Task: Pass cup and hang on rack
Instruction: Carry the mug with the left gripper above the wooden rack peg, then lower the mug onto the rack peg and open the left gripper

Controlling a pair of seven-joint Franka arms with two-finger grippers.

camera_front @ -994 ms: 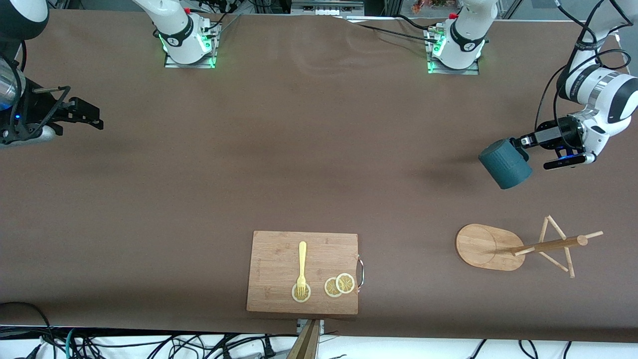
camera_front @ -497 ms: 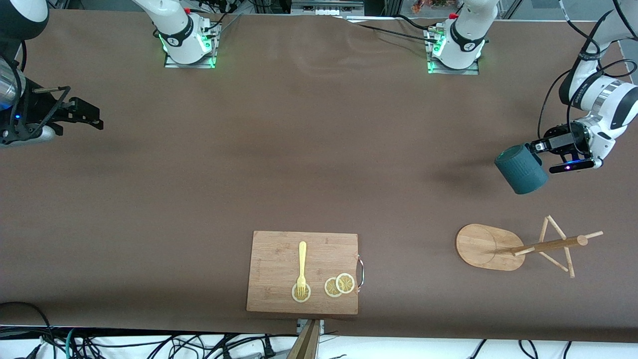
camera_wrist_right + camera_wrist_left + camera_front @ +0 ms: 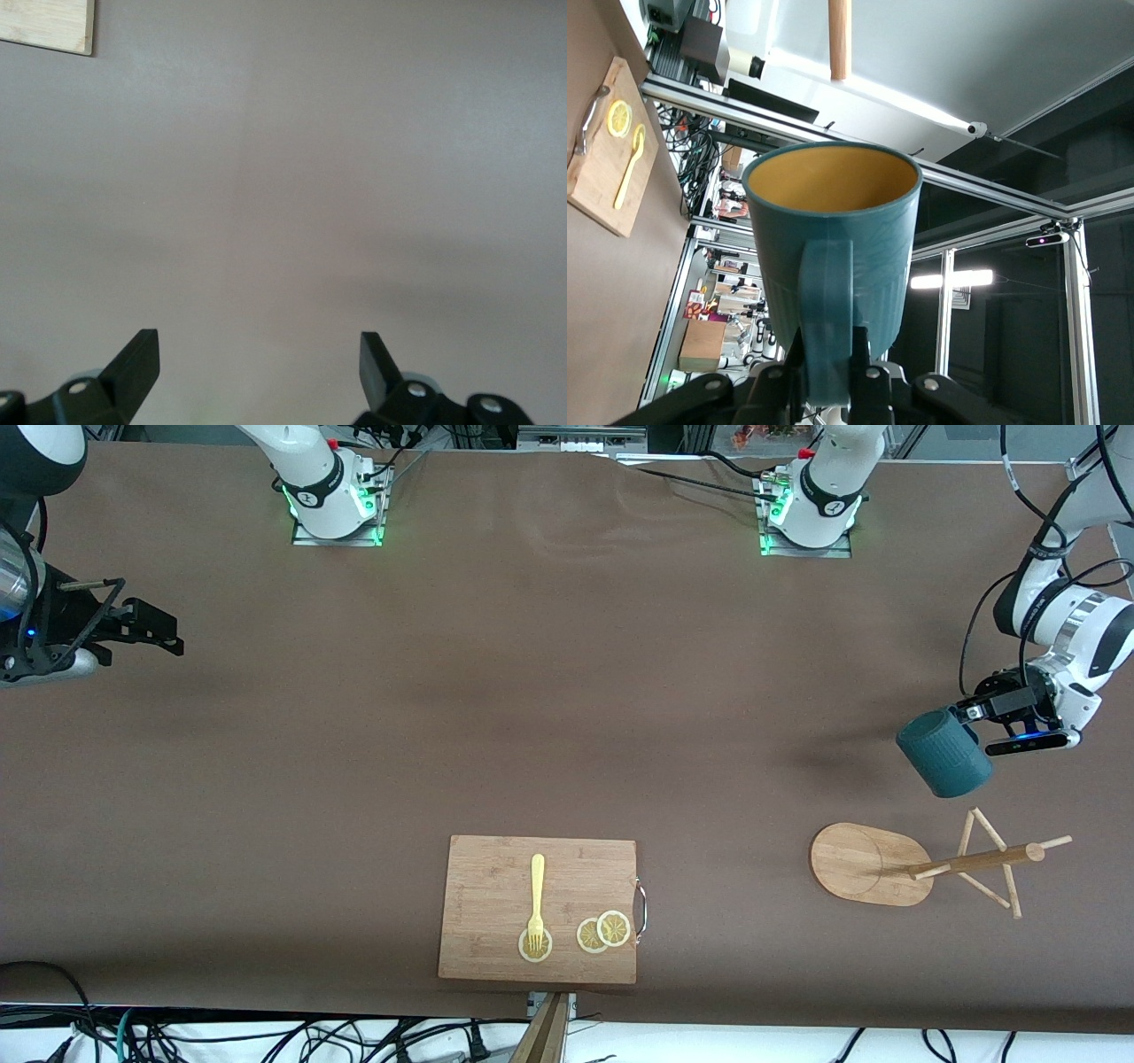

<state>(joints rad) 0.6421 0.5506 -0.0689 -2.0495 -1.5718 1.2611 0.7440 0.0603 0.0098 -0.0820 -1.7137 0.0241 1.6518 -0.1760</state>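
Note:
I should let go of the dark teal cup with my left gripper on the bamboo rack's peg (image 3: pixel 966 822) near the tip of the post.
The dark teal ribbed cup (image 3: pixel 943 755) hangs tilted in the air over the bare table, just short of the rack's pegs. My left gripper (image 3: pixel 966 717) is shut on its handle. In the left wrist view the handle sits between the two fingers (image 3: pixel 864 367) of the left gripper (image 3: pixel 828 359), with the cup (image 3: pixel 833 239) showing its yellowish inside. The bamboo rack (image 3: pixel 864 864) stands on its oval base, and its post (image 3: pixel 974 860) carries thin pegs. My right gripper (image 3: pixel 164 638) waits open over the table at the right arm's end, and the right gripper (image 3: pixel 257 354) holds nothing.
A wooden cutting board (image 3: pixel 538 908) lies near the front edge at mid-table, with a yellow fork (image 3: pixel 536 899) and lemon slices (image 3: pixel 603 932) on it. A corner of the board (image 3: pixel 44 22) shows in the right wrist view. Cables run along the front edge.
My left gripper has carried the cup toward the left arm's end of the table and closer to the rack. The right arm has not moved.

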